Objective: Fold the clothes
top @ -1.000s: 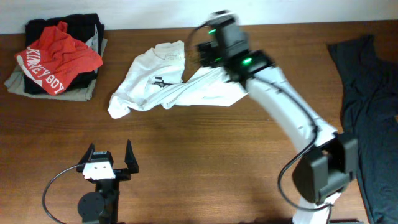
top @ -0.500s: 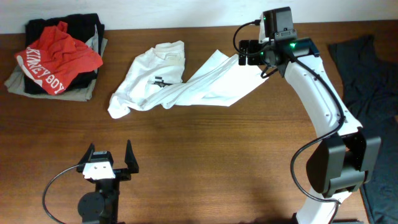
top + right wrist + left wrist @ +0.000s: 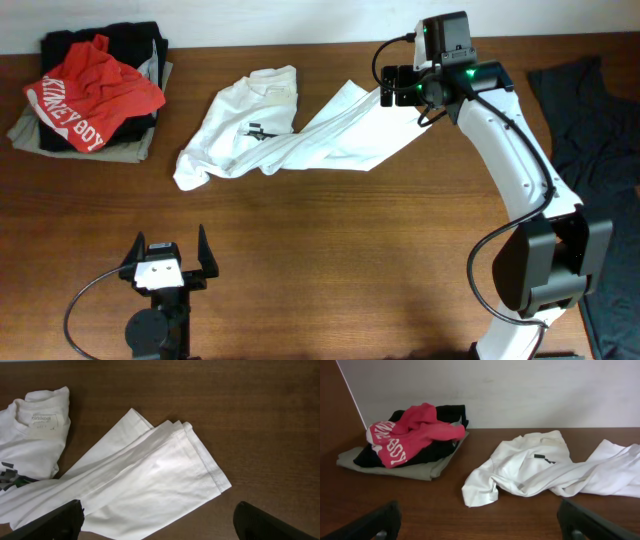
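Note:
Next, my left gripper moves to the white T-shirt's loose end (image 3: 188, 180) (image 3: 474, 499), the one nearest the stack of folded clothes, and closes there.
A white T-shirt (image 3: 290, 135) lies crumpled on the wooden table, its collar toward the back and its lower part stretched out to the right. It also shows in the left wrist view (image 3: 540, 467) and the right wrist view (image 3: 140, 480). My right gripper (image 3: 395, 88) hovers open and empty over the shirt's right end, with its fingers (image 3: 157, 527) spread wide above the hem. My left gripper (image 3: 170, 248) is open and empty near the front left, well short of the shirt; its fingers (image 3: 480, 522) frame bare wood.
A stack of folded clothes with a loose red shirt (image 3: 90, 90) on top sits at the back left, also seen in the left wrist view (image 3: 410, 435). A dark garment (image 3: 590, 130) lies along the table's right edge.
My right arm swung to the right, and the shirt's lower part still lies as it did before. Over the last half second it has held still. The left gripper shifted slightly.

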